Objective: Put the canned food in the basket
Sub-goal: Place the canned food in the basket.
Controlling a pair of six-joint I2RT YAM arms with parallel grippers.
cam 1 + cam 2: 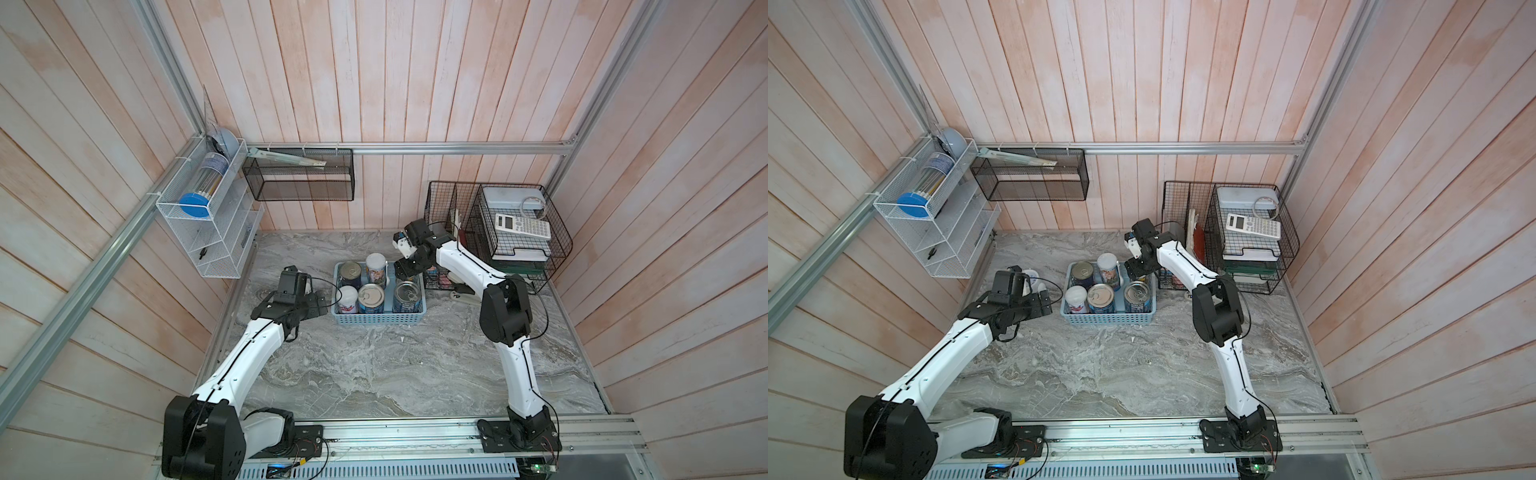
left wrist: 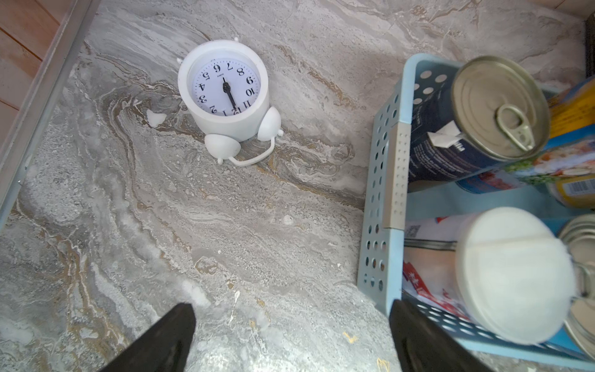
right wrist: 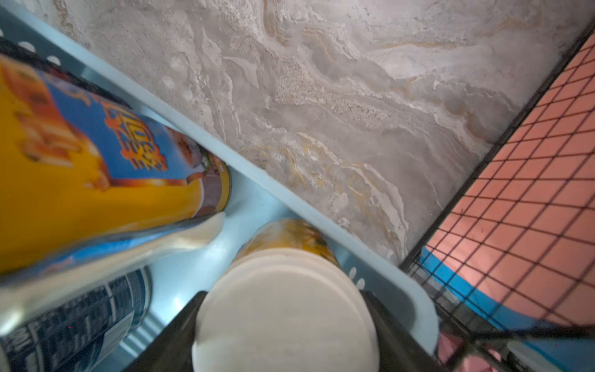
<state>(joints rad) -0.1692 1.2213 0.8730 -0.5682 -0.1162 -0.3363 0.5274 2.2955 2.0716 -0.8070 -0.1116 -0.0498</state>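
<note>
The white-lidded yellow-labelled can will go down in the light blue basket [image 1: 404, 276] [image 3: 285, 285] behind the silver-topped can, set there by my right gripper. That white-lidded can is now inside the basket's back corner.
The light blue basket [image 1: 376, 319] [image 1: 1106, 319] stands mid-table with several cans of the canned food upright in it. They include a silver-topped can [image 1: 370, 296] at the front and a white-lidded can [image 1: 376, 262] at the back. My right gripper [image 3: 285, 322] is shut on a white-lidded, yellow-labelled can [image 3: 283, 299] inside the basket's back right corner, next to the wall [image 3: 257, 174]. In both top views the right gripper [image 1: 405, 270] hides that can. My left gripper [image 2: 291, 309] stands open and empty above the table, just left of the basket [image 2: 376, 180].
A white alarm clock [image 2: 225, 87] lies on the marble left of the basket. Black wire racks [image 1: 519, 232] holding a calculator stand at the back right, close to the right arm. A white wire shelf [image 1: 208, 224] and a black mesh rack [image 1: 299, 178] hang on the walls.
</note>
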